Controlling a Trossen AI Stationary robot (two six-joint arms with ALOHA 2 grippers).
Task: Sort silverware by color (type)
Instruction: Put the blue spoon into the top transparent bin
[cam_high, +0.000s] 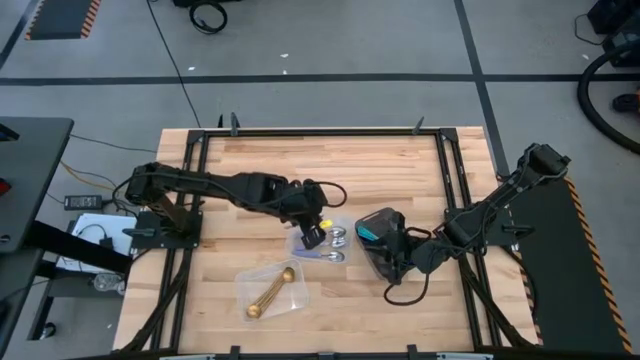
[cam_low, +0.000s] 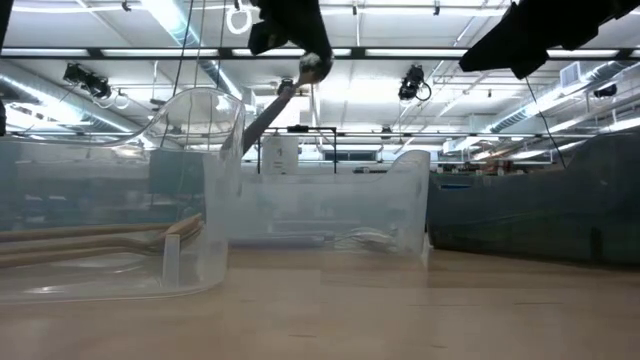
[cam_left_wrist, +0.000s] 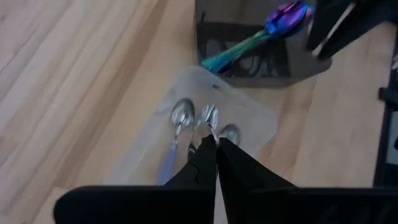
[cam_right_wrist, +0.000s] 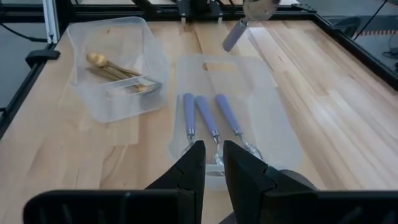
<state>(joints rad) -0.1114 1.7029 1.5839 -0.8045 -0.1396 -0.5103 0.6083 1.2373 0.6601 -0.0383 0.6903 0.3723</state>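
Observation:
The robot's left gripper needs to release the silver spoon among the like spoons in the clear container (cam_high: 318, 246) (cam_left_wrist: 204, 163) beside the dark tray.
My left gripper (cam_high: 312, 234) is shut on a silver spoon with a pale lilac handle (cam_low: 268, 112), high above the clear container (cam_right_wrist: 273, 118). Three like spoons (cam_right_wrist: 206, 118) lie flat in that container. Gold utensils (cam_right_wrist: 118, 70) rest in a second clear container (cam_high: 270, 290) nearer the table's front. Iridescent purple-teal utensils (cam_left_wrist: 261, 34) lie in the dark tray (cam_high: 385, 262). My right gripper (cam_right_wrist: 213, 155) hovers by the dark tray with its fingers a little apart, holding nothing. My left gripper pinches the silver spoon near its bowl end (cam_low: 308, 70) between its two fingers, coming from above. The spoon is lifted clear, and its handle (cam_right_wrist: 231, 34) slants down below the fingers toward the table's left. In the left wrist view the fingers (cam_left_wrist: 205, 158) hide the contact.
The three containers stand close together in the middle and right of the wooden table (cam_high: 330, 165). A black frame rail (cam_high: 320, 131) runs round the tabletop. The far half of the table is bare wood.

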